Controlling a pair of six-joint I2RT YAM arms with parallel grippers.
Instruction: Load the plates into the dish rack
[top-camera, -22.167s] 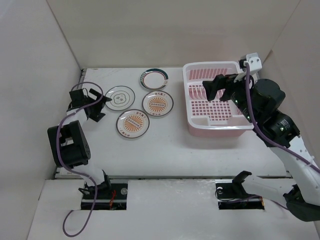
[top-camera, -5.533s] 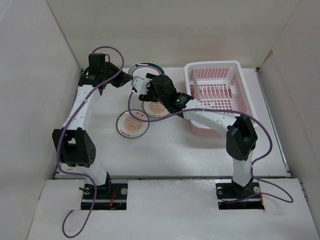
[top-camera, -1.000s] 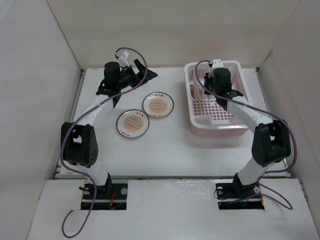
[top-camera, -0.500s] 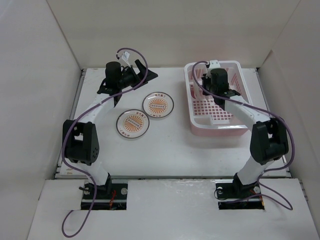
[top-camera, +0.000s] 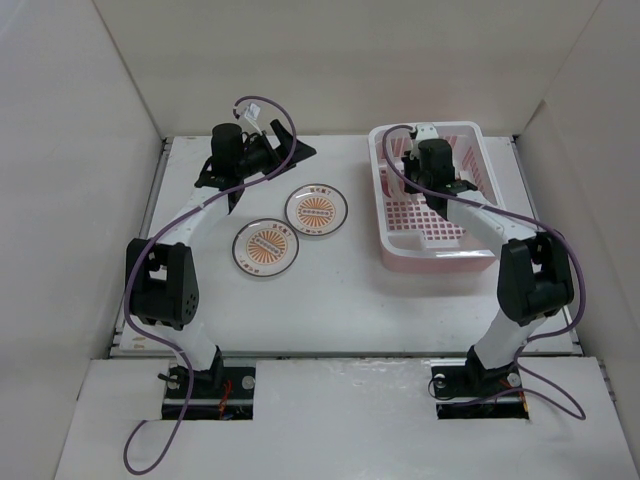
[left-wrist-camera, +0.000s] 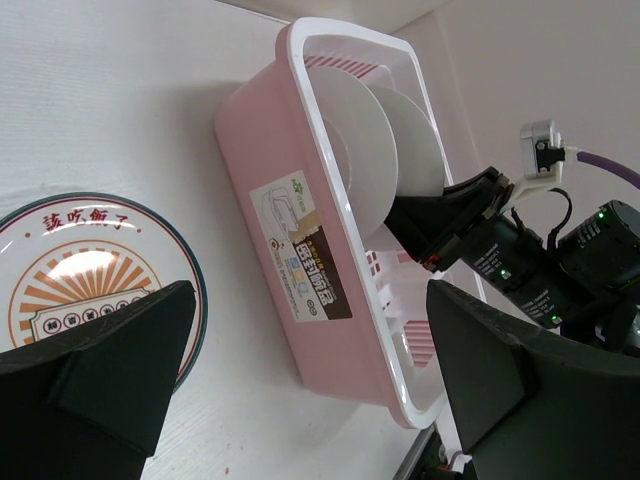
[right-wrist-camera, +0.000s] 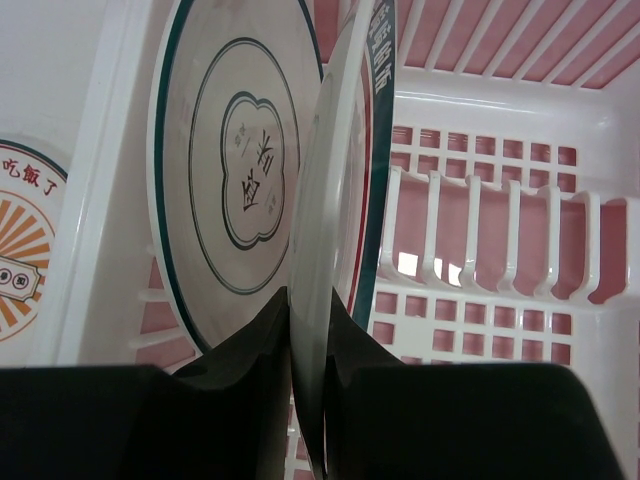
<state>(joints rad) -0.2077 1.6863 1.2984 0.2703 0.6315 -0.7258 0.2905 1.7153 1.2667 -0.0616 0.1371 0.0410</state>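
My right gripper will set the green-red rimmed plate, now held on edge inside the rack, down on its edge, in between the ringed plate and the rack's upright dividers (top-camera: 407, 178) (right-wrist-camera: 350, 250).
The pink dish rack (top-camera: 436, 251) stands at the back right. My right gripper (right-wrist-camera: 322, 330) is shut on the rim of the green-red rimmed plate (right-wrist-camera: 378, 150) and holds it on edge inside the rack (right-wrist-camera: 105, 160). It stands just beside the ringed plate (right-wrist-camera: 235, 150), which is upright against the rack's left wall. In the left wrist view both plates (left-wrist-camera: 362, 140) stand upright in the rack (left-wrist-camera: 270, 130). Two orange sunburst plates (top-camera: 316, 208) (top-camera: 266, 246) lie flat on the table. My left gripper (top-camera: 286, 154) hovers open and empty behind them, facing the rack.
White walls close in the table on the left, back and right. The rack's upright dividers (right-wrist-camera: 470, 250) stand to the right of the held plate. The nearer orange plate (left-wrist-camera: 90, 290) lies below my left gripper's lower finger (left-wrist-camera: 100, 370).
My right gripper has come down into the rack with the plate in it. The left arm has risen and moved to the right.
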